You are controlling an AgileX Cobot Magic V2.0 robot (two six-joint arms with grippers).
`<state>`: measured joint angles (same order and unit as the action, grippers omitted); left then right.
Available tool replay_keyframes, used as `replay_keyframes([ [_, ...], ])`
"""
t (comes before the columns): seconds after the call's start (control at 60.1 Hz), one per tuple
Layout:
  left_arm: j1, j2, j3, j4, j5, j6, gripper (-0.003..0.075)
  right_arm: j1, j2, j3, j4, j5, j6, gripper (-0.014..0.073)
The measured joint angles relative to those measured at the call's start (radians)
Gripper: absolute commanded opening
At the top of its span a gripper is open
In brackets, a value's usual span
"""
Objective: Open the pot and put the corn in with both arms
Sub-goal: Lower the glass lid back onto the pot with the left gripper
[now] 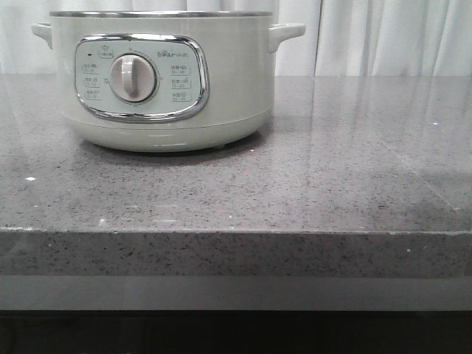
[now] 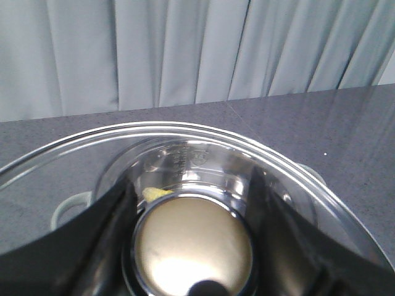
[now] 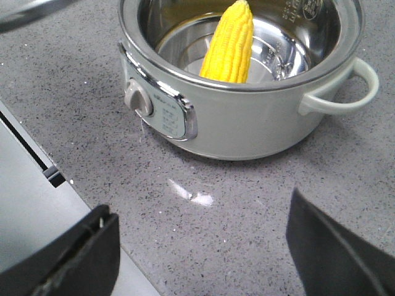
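Note:
My left gripper should set the glass lid, which hangs higher than the pot but still short of it now, down on the open rim of the grey-green pot [image 1: 161,9] [image 2: 204,205], over the corn.
The pale grey-green pot [image 1: 162,81] stands at the back left of the counter, with no lid on it. In the right wrist view the pot [image 3: 247,117] is open and the yellow corn [image 3: 229,43] leans inside its metal bowl. My left gripper [image 2: 191,206] is shut on the round metal knob [image 2: 192,246] of the glass lid [image 2: 185,131] and holds it above the pot. A bit of the corn [image 2: 157,193] shows through the glass. My right gripper [image 3: 203,253] is open and empty above the counter in front of the pot. Neither gripper shows in the front view.
The grey speckled counter [image 1: 332,184] stretches to the right of the pot. Its front edge [image 3: 37,203] runs close to my right gripper. A pale curtain [image 1: 383,37] hangs behind. The lid's rim [image 3: 31,13] shows at a corner of the right wrist view.

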<state>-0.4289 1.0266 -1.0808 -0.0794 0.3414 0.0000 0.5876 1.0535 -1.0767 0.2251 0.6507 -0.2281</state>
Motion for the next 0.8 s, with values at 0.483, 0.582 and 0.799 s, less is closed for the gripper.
replay_keyframes([
  [0.483, -0.007, 0.438, -0.311, -0.052, -0.022, 0.000, 0.0262, 0.000, 0.000, 0.000, 0.000, 0.000, 0.000, 0.0575],
  [0.582, -0.007, 0.501, -0.348, -0.057, -0.038, 0.000, 0.0262, 0.000, 0.000, 0.000, 0.000, 0.000, 0.000, 0.0575],
  [0.799, -0.007, 0.585, -0.387, -0.060, -0.066, 0.000, 0.0262, 0.000, 0.000, 0.000, 0.000, 0.000, 0.000, 0.0575],
])
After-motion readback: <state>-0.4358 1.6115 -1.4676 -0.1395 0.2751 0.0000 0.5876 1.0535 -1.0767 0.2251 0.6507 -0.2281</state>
